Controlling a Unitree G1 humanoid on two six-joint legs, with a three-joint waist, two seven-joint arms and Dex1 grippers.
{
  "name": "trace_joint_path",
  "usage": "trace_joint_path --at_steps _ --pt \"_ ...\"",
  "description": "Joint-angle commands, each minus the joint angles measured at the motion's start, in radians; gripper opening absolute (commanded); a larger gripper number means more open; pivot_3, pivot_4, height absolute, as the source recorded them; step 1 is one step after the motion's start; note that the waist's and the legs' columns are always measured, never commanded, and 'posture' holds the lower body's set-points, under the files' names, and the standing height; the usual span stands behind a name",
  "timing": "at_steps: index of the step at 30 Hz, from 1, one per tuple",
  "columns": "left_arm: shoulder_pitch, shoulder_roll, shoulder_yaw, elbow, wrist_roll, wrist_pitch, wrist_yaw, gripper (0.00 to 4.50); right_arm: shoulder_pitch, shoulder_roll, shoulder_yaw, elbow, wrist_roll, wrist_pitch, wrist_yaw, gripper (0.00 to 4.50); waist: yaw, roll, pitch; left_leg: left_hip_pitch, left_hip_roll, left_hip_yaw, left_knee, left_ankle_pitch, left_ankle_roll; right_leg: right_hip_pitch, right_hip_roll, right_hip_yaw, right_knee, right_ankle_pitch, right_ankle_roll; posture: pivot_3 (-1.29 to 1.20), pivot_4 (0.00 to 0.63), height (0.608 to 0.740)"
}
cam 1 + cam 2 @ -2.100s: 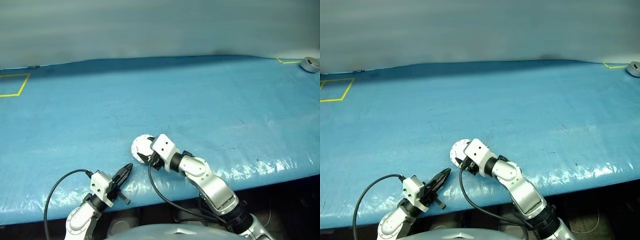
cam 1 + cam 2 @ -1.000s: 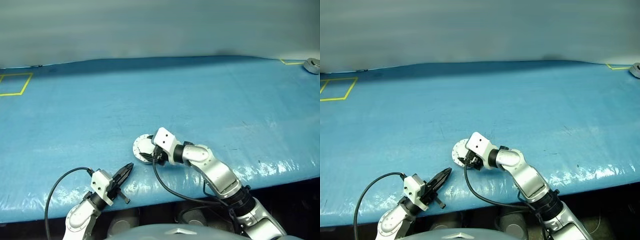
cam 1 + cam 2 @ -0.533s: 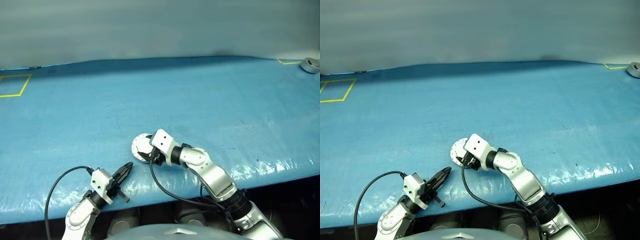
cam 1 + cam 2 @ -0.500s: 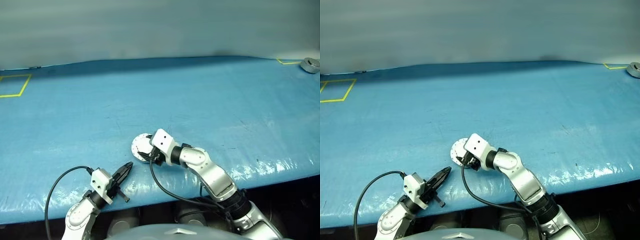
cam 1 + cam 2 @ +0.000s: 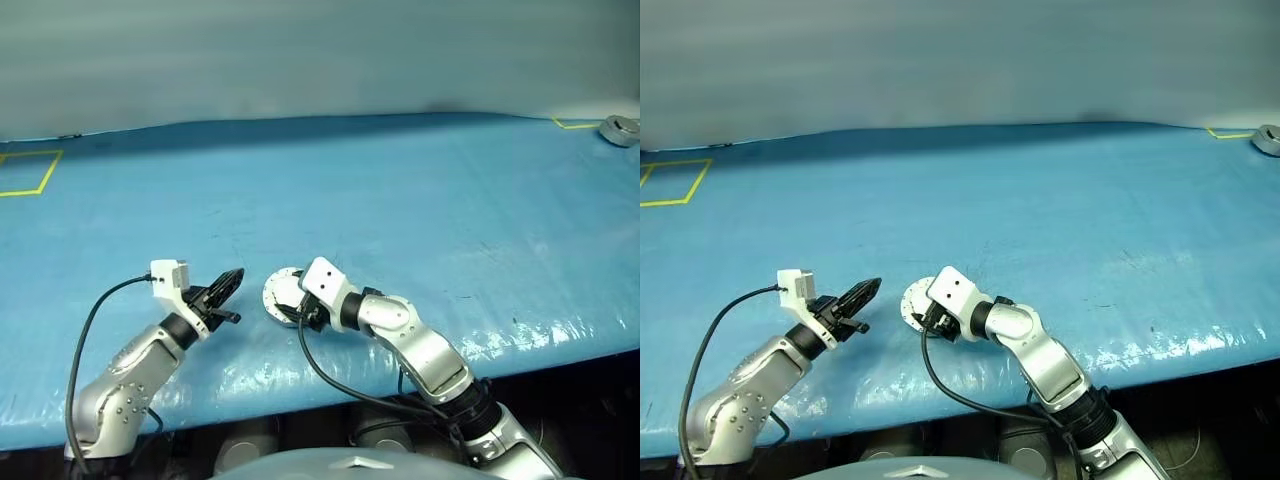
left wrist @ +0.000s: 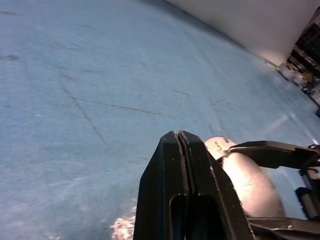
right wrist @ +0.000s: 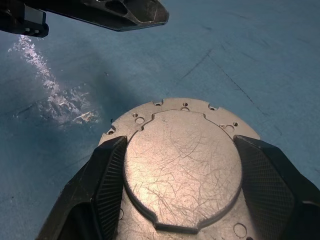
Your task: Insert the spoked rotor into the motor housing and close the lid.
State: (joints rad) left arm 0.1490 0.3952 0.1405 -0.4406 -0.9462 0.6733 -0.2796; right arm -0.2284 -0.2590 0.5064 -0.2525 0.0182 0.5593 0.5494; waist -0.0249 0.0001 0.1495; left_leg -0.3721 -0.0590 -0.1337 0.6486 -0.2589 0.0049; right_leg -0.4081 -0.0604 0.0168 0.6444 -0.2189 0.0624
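The lid's raised middle plate is straddled from above by my right gripper, which should open, back away and pinch the lid's rim (image 7: 239,224) from the side to close it.
A thick round silver drum, the motor housing under a lid with small holes and a raised middle plate, lies on the blue table near its front edge. My right gripper (image 5: 296,308) is shut on it, one finger on each side. Just left of the drum, my left gripper (image 5: 234,276) hangs above the table, shut and empty, its tips pointing toward the drum. Another part (image 5: 620,130), a squat silver ring, sits at the far right corner. The spoked rotor is out of view.
The blue table cover (image 5: 420,210) stretches wide behind the grippers. A yellow tape square (image 5: 25,170) marks the far left, and a yellow tape corner (image 5: 575,123) lies beside the squat silver ring. The table's front edge runs just below both arms.
My left arm has lifted from the table's front edge and swung forward, its wrist rolled, and now sits next to the drum. The right gripper and the drum have kept still.
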Motion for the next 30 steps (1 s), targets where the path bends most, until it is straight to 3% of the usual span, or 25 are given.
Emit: trace_joint_path --at_steps 1,10,26,30 --pt "-0.03 0.005 -0.009 -0.046 -0.078 0.108 0.047 0.0 0.021 -0.005 0.008 0.039 -0.022 0.05 -0.018 3.04 0.001 0.0 0.0 0.0 0.0 0.0 0.0 0.0 0.0 0.0 0.0 0.0 0.0 0.0 0.0 0.0 0.15 0.74" --pt "-0.068 0.008 -0.073 -0.008 0.004 0.222 0.117 0.0 0.023 0.003 0.014 0.034 -0.023 0.053 -0.027 3.04 0.003 0.0 0.0 0.001 0.0 0.0 -0.001 0.001 -0.002 0.0 0.001 0.0 0.0 -0.001 0.0 0.0 0.15 0.74" --pt "-0.067 -0.011 -0.077 0.006 0.006 0.331 0.144 0.0 0.028 0.008 0.011 0.041 -0.007 0.046 -0.017 3.04 0.006 -0.001 -0.003 0.003 0.0 0.0 -0.002 0.001 -0.002 0.002 0.0 0.001 0.0 -0.002 -0.003 0.0 0.15 0.74" --pt "-0.076 -0.018 -0.076 0.01 0.02 0.335 0.146 0.0 0.046 0.016 -0.001 0.019 0.01 0.046 -0.013 4.38 0.007 -0.001 -0.003 0.004 0.0 0.0 -0.002 0.001 -0.002 0.003 0.0 0.0 0.0 -0.003 -0.005 0.0 0.15 0.74"
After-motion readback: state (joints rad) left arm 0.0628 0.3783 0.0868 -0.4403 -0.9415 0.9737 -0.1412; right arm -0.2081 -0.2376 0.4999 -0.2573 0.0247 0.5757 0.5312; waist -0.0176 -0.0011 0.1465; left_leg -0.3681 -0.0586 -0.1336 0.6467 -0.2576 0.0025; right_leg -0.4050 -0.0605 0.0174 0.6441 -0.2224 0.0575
